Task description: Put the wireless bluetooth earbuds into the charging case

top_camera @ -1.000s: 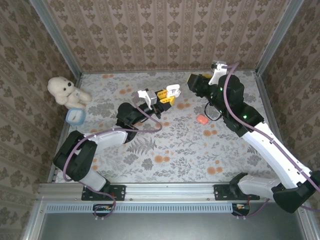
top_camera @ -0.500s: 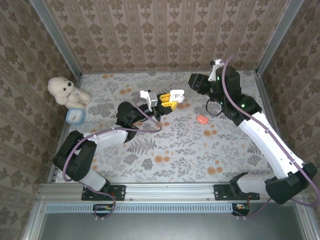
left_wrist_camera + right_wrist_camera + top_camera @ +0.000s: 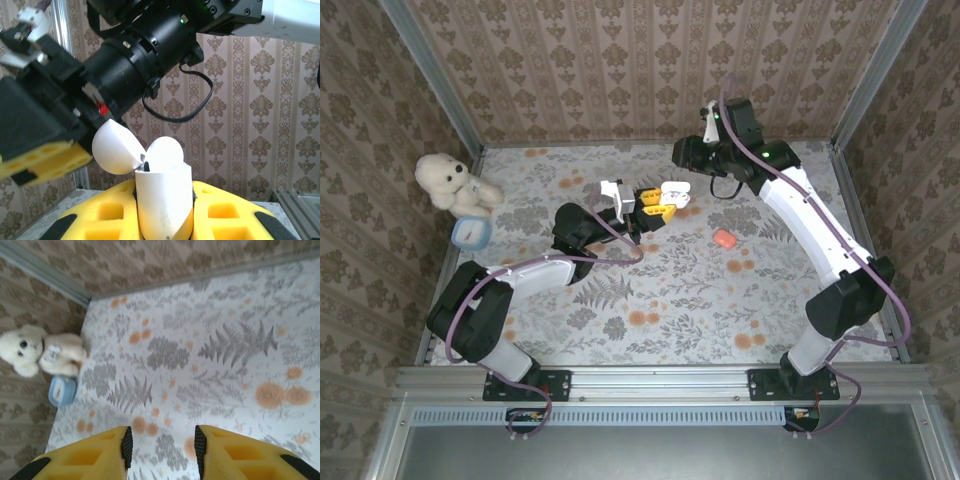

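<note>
Next, my left gripper lets go of the white charging case on the floral table, a short way bearward of the orange-red piece (image 3: 644, 241).
My left gripper (image 3: 658, 203) is shut on a white charging case (image 3: 162, 200), held upright between its yellow fingers (image 3: 230, 215). The case's lid (image 3: 117, 147) is tipped open to the left. A rounded white shape (image 3: 167, 152) stands in the case's mouth; I cannot tell whether it is an earbud. My right gripper (image 3: 161, 450) is open with nothing between its fingers. It hovers just behind and above the case (image 3: 672, 192), and one of its yellow fingers (image 3: 42, 160) shows to the left of the lid. A small orange-red rounded piece (image 3: 723, 239) lies on the table to the right.
A white plush bear (image 3: 445, 180) and a small blue round object (image 3: 468, 232) sit at the far left by the wall. Metal rails and patterned walls close in the floral table (image 3: 650, 290) on three sides.
The right arm swung left and toward the back wall, bringing its gripper close behind the case, and its jaws narrowed a little. The left gripper first shifted the case slightly nearer, then held still.
</note>
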You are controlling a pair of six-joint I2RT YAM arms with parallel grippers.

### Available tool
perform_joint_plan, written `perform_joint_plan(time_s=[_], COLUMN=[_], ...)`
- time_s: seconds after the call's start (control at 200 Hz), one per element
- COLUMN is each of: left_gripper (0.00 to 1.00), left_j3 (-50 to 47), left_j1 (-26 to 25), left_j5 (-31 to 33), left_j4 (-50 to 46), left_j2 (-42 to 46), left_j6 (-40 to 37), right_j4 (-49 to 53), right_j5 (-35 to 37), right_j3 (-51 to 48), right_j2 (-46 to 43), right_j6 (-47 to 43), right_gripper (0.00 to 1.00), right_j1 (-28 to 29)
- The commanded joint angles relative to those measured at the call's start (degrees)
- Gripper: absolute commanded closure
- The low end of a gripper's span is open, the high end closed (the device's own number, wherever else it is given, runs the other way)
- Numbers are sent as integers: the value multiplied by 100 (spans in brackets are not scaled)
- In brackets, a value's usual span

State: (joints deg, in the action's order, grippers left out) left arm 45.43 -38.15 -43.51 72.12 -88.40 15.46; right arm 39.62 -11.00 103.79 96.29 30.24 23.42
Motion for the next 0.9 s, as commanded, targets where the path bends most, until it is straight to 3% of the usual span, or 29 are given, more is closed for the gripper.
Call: perform_joint_plan(time_s=[0.0,0.295,0.385,0.45,0.54,0.71,0.9], left_gripper=[100,100,100,100,100,100,99], left_j3=[198,194,194,172,85,-200,-651], left_j1=[75,185,203,229,277,265,167], left_j5=[142,624,627,860,1121,1786,2870], left_j4=[242,241,241,218,52,-454,-1046], left_j2=[16,-49,-93,-137,-240,-599,-997], left_j6=[132,167,230,358,689,1497,1737], right_j4=[549,532,395,319,21,-435,-721], right_j5=[-332,-269,349,1019,1349,1424,1658], right_j3=[185,-781,-1098,-1339,-1865,-2901,-3948], right_j2=[-102,-1008,-1313,-1524,-1877,-2202,-2558], right_j6=[-327,-326,-107,159,551,884,1153], right_gripper=[60,63,61,55,49,46,45], right_j1=[198,584,579,492,230,-2,-1])
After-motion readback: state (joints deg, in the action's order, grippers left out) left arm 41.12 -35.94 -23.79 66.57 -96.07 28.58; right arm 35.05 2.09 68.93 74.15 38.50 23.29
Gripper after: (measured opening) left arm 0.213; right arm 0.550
